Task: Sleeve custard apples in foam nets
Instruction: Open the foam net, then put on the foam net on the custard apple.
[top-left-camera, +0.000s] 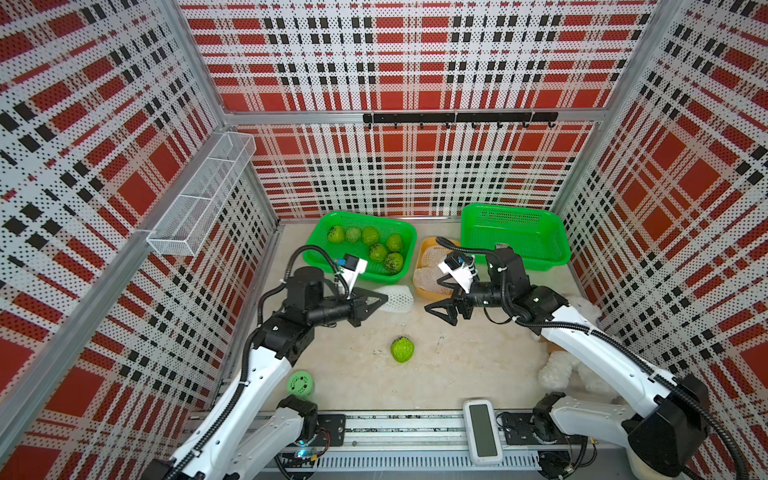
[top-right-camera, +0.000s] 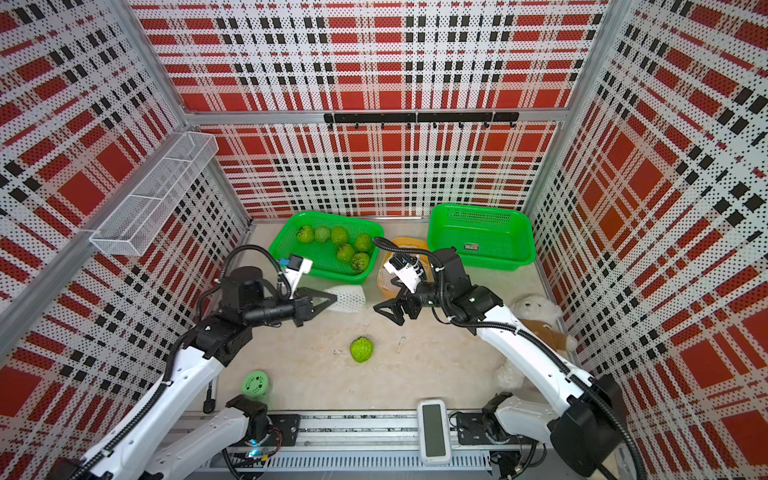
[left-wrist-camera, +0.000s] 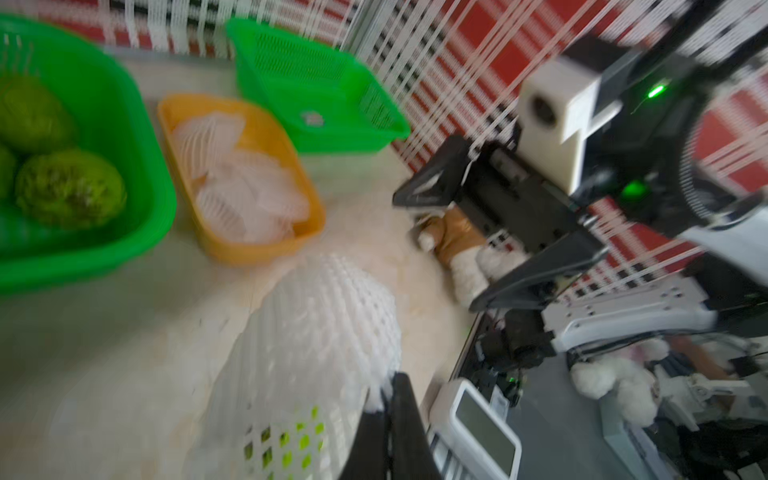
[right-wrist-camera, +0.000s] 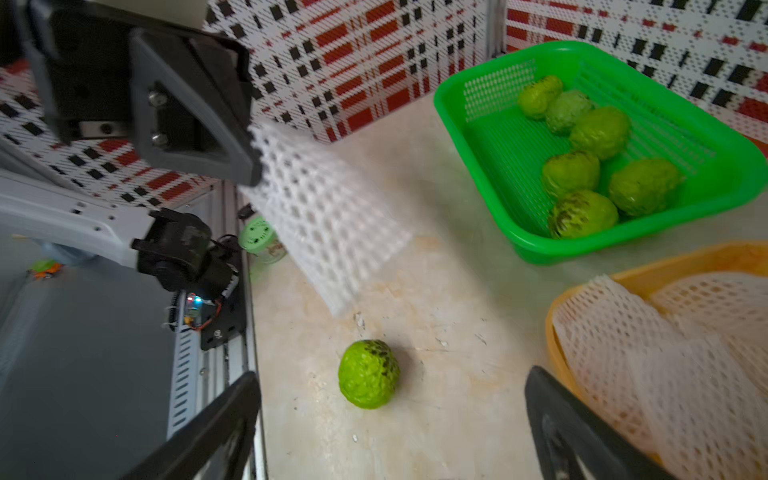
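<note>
The sides of the custard apple (top-left-camera: 402, 348) (right-wrist-camera: 368, 374) lying alone on the table are the next place for my right gripper to go and close.
My left gripper (top-left-camera: 384, 298) (left-wrist-camera: 390, 395) is shut on one edge of a white foam net (top-left-camera: 399, 298) (top-right-camera: 349, 298) (left-wrist-camera: 316, 332) (right-wrist-camera: 328, 216), which hangs out from it well above the table. My right gripper (top-left-camera: 445, 311) (top-right-camera: 392, 309) (right-wrist-camera: 390, 432) stands wide open and empty, to the right of the net and apart from it. One custard apple (top-left-camera: 401, 350) (top-right-camera: 360, 349) (right-wrist-camera: 369, 374) lies alone on the table, nearer the front than both grippers. Several more custard apples (top-left-camera: 378, 251) sit in a green basket (top-left-camera: 316, 235). More foam nets (top-left-camera: 428, 272) (right-wrist-camera: 665, 353) fill an orange basket (top-left-camera: 419, 253).
A second green basket (top-left-camera: 469, 232) stands at the back right. A small clear jar with a holed green lid sits by the left arm's base, and a white plush bear (top-right-camera: 536, 311) lies under the right arm. A white device (top-left-camera: 482, 430) rests on the front rail.
</note>
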